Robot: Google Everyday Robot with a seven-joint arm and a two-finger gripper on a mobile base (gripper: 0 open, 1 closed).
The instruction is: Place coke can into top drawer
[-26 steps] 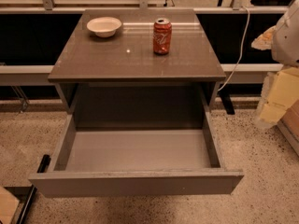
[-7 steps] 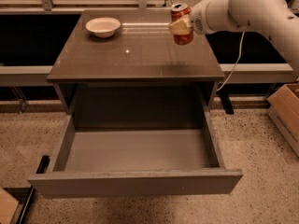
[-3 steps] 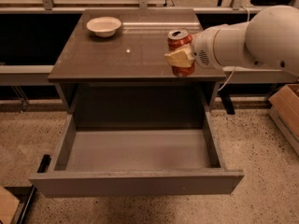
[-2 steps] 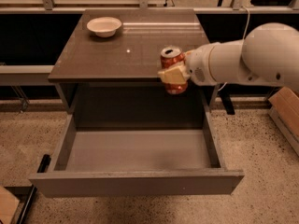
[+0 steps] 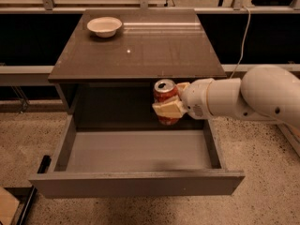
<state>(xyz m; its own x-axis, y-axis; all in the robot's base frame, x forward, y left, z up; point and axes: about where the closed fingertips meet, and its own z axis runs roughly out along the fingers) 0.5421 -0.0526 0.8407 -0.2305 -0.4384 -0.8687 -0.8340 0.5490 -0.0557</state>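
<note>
Next, my gripper releases the coke can upright on the middle of the open top drawer's grey bottom [image 5: 147, 153].
The coke can [image 5: 165, 92], red with a silver top, is held upright in my gripper [image 5: 172, 103], which is shut on it. The can hangs in the air just past the front edge of the grey cabinet top [image 5: 140, 46], above the back right part of the top drawer [image 5: 136, 161]. The drawer is pulled wide open and its grey inside holds nothing. My white arm [image 5: 243, 100] reaches in from the right. The fingers cover the can's middle and lower side.
A white bowl [image 5: 104, 26] sits on the cabinet top at the back left. A white cable [image 5: 241, 36] hangs at the right behind the cabinet. A speckled floor surrounds the cabinet; a cardboard piece lies at the lower left corner [image 5: 7, 207].
My gripper took the can from the cabinet top, lifted it, then carried it forward and down, leftward, off the top's front edge to above the open drawer.
</note>
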